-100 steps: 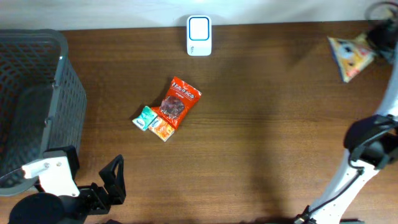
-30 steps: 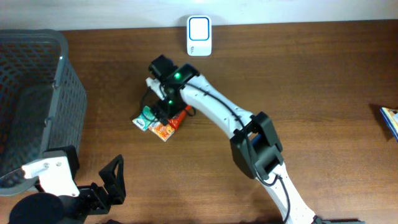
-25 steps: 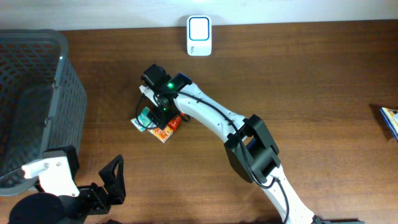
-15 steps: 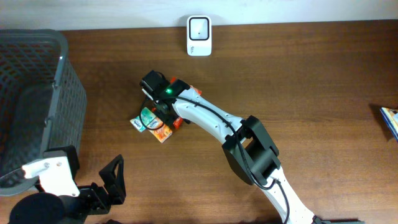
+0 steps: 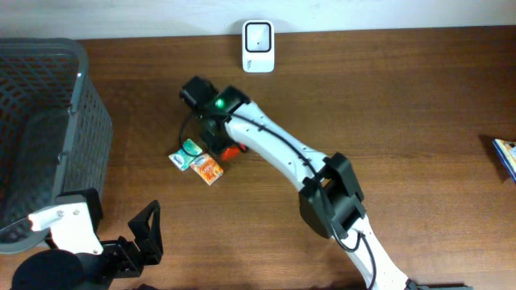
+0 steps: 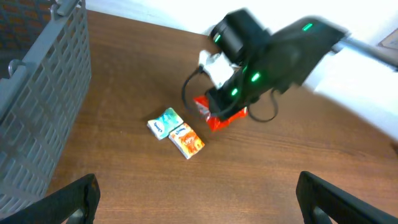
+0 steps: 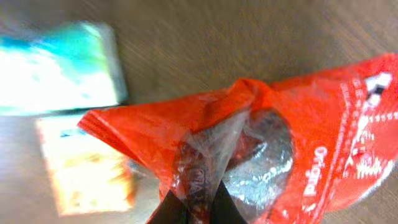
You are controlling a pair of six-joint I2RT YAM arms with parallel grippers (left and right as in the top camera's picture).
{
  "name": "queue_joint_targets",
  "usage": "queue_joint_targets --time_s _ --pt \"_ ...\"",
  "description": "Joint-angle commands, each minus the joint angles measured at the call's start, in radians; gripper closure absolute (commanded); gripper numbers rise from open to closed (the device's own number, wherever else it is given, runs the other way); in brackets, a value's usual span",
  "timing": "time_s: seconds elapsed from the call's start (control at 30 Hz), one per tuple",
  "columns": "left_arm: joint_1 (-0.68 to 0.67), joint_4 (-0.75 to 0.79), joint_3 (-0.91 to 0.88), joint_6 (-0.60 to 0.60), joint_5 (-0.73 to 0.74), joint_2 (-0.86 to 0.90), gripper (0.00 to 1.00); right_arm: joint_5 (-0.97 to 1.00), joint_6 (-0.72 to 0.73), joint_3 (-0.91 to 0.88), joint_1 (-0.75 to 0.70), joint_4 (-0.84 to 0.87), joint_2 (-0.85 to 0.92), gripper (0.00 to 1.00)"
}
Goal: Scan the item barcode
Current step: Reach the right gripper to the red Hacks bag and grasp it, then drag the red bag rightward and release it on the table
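Note:
The red snack bag's crumpled edge is pinched in my right gripper beside the orange packet, so I should lay the bag down clear and grab it across its middle (image 7: 292, 158).
The item is a red snack bag (image 7: 298, 143) with a clear window; in the right wrist view its crumpled edge is pinched between the jaws of my right gripper (image 7: 197, 208), which is shut on it. From overhead, only a bit of the red bag (image 5: 232, 150) shows under the right gripper (image 5: 216, 138). The white barcode scanner (image 5: 258, 36) stands at the table's far edge, behind the gripper. My left gripper (image 6: 199, 200) stays open over bare wood at the near left, far from the bag (image 6: 222, 113).
A teal packet (image 5: 188, 155) and an orange packet (image 5: 210, 168) lie just left of the bag. A dark mesh basket (image 5: 48, 121) fills the left side. A yellow bag (image 5: 506, 157) peeks in at the right edge.
My right gripper came down over the red bag and closed on its edge. The bag is now bunched and drawn slightly away from the two packets. The left arm has not moved.

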Motion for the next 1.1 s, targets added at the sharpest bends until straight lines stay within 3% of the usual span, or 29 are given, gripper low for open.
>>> queue_joint_targets --time_s 0.0,0.13,0.37,0.57,0.67,0.77,0.9,0.93,0.97,1.0,1.03,1.07 --pt "0.004 0.002 -0.003 -0.009 0.007 0.000 0.01 -0.260 0.028 0.130 -0.081 -0.082 -0.044 0.96" --pt "0.004 0.002 -0.003 -0.008 0.007 0.000 0.01 -0.431 0.035 0.156 -0.193 -0.191 -0.043 0.96" --pt "0.004 0.002 -0.003 -0.008 0.007 0.000 0.01 -0.230 0.031 0.153 -0.299 -0.458 -0.041 0.96" --pt "0.004 0.002 -0.003 -0.008 0.007 0.000 0.01 -0.209 0.034 0.116 -0.279 -0.445 -0.037 0.96" --pt "0.004 0.002 -0.003 -0.008 0.007 0.000 0.01 -0.209 -0.092 0.079 -0.254 -0.382 -0.030 0.96" --pt "0.004 0.002 -0.003 -0.008 0.007 0.000 0.01 -0.203 -0.355 0.001 -0.211 -0.329 -0.030 0.96" --pt "0.004 0.002 -0.003 -0.009 0.007 0.000 0.01 -0.033 -0.405 -0.103 -0.151 -0.258 -0.030 0.95" --pt "0.004 0.002 -0.003 -0.008 0.007 0.000 0.01 0.038 -0.404 -0.129 -0.134 -0.238 -0.030 0.92" --pt "0.004 0.002 -0.003 -0.008 0.007 0.000 0.01 0.079 -0.395 -0.143 -0.126 -0.225 -0.030 0.80" --pt "0.004 0.002 -0.003 -0.009 0.007 0.000 0.01 0.132 -0.348 -0.156 -0.117 -0.209 -0.030 0.50" --pt "0.004 0.002 -0.003 -0.009 0.007 0.000 0.01 0.164 -0.305 -0.158 -0.111 -0.203 -0.030 0.27" --pt "0.004 0.002 -0.003 -0.008 0.007 0.000 0.01 0.168 -0.270 -0.158 -0.109 -0.202 -0.030 0.27"
